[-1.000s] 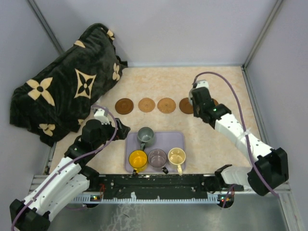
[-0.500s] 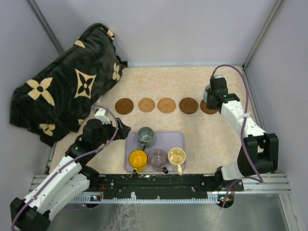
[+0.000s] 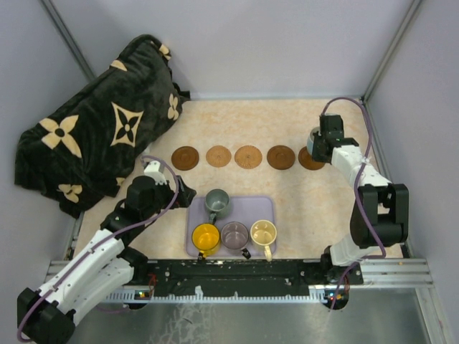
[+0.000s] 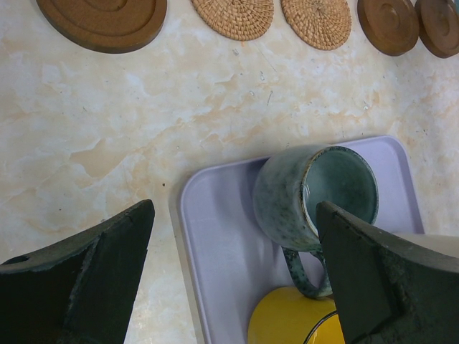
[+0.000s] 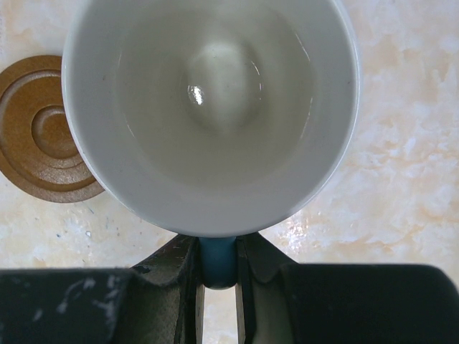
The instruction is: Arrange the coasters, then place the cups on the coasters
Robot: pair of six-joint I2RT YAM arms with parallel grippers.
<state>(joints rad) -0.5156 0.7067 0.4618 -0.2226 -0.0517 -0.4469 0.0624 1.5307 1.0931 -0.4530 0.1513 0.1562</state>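
Next, my right gripper releases the light blue cup on the half-hidden coaster at the row's end [image 3: 311, 155], just beneath it.
Five coasters lie in a row across the table: [image 3: 185, 158], [image 3: 218, 155], [image 3: 248, 156], [image 3: 281, 157] and the rightmost coaster [image 3: 313, 162], half hidden under my right gripper [image 3: 316, 147]. That gripper [image 5: 217, 266] is shut on the blue handle [image 5: 217, 259] of the cup with the cream inside [image 5: 211, 107], over the row's right end. A dark coaster [image 5: 39, 129] shows to the left of that cup. My left gripper [image 4: 233, 276] is open over the tray's left edge, near the grey-green cup [image 4: 315, 197] and the yellow cup [image 4: 294, 319].
The lavender tray [image 3: 267, 206] near the front edge holds the grey-green cup [image 3: 216, 203], yellow cup [image 3: 206, 238], purple-grey cup [image 3: 234, 235] and cream cup [image 3: 263, 233]. A dark flowered blanket [image 3: 100, 122] fills the back left. Walls close in the table.
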